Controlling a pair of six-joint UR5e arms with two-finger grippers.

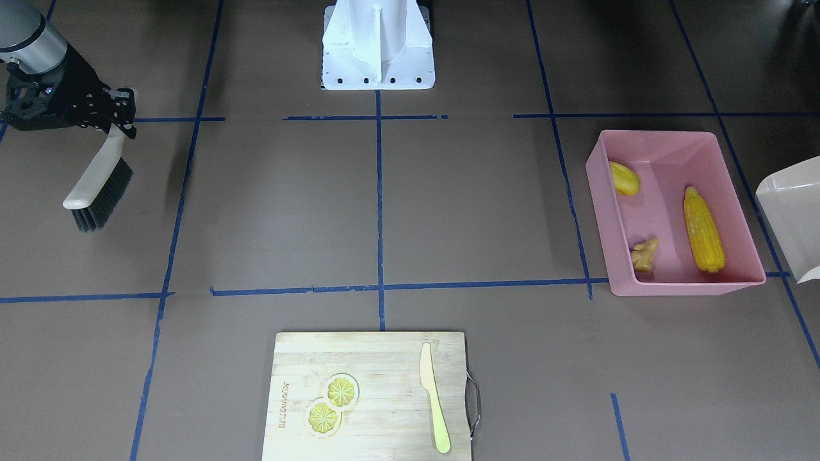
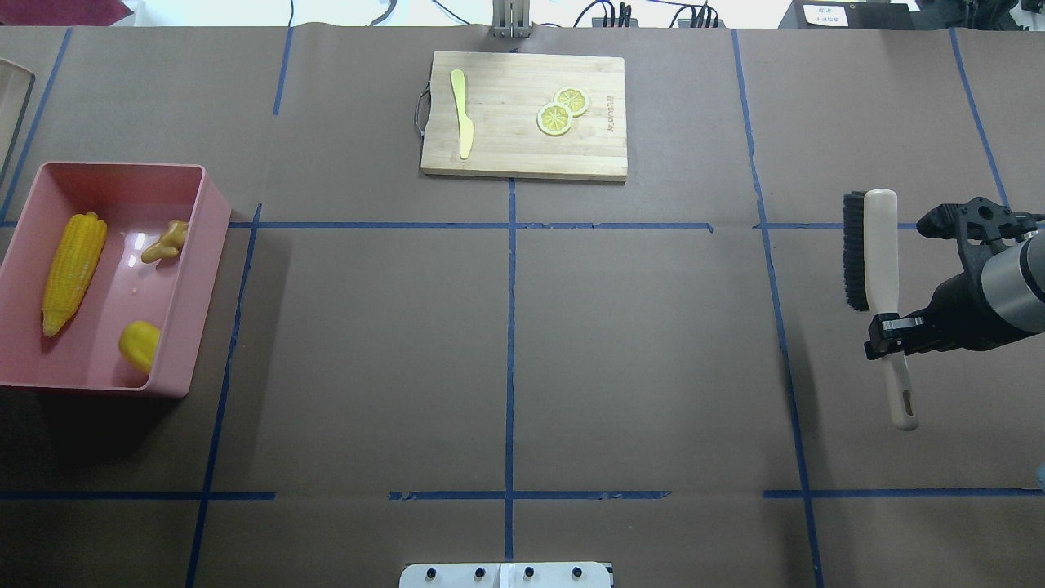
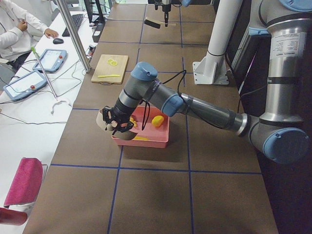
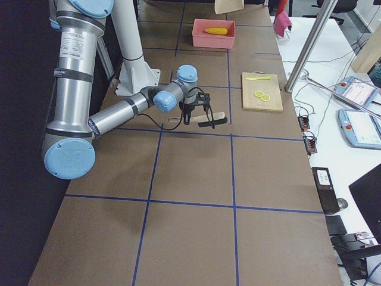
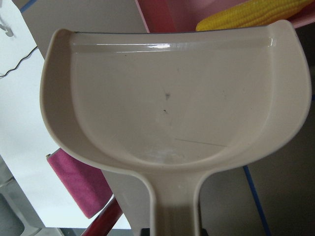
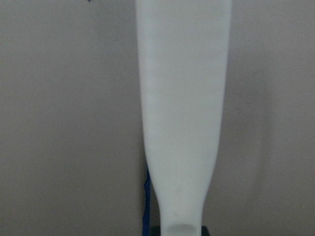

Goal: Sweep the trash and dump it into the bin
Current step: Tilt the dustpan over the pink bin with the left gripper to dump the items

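My left gripper has the dustpan to put down. It will let go of it on the table (image 1: 432,196) next to the middle blue line, toward the pink bin.
The pink bin (image 1: 685,289) stands on the table with the trash inside it: a long corn cob (image 1: 703,229), a yellow potato-like lump (image 1: 624,178) and a small tan ginger root (image 1: 644,253). My left gripper (image 3: 116,126) is shut on the handle of a beige dustpan (image 5: 172,108), which hangs empty just beside the bin's outer end, seen also as the dustpan (image 1: 791,214). On the opposite side of the table, my right gripper (image 2: 888,333) is shut on the handle of a black-bristled brush (image 2: 869,245), held a little above the surface.
A wooden cutting board (image 1: 378,371) with two lemon slices (image 1: 332,403) and a pale yellow knife (image 1: 434,406) lies at the edge farthest from the robot's white base (image 1: 378,51). A person (image 3: 19,29) sits at a side desk. A pink cloth (image 3: 24,183) lies there.
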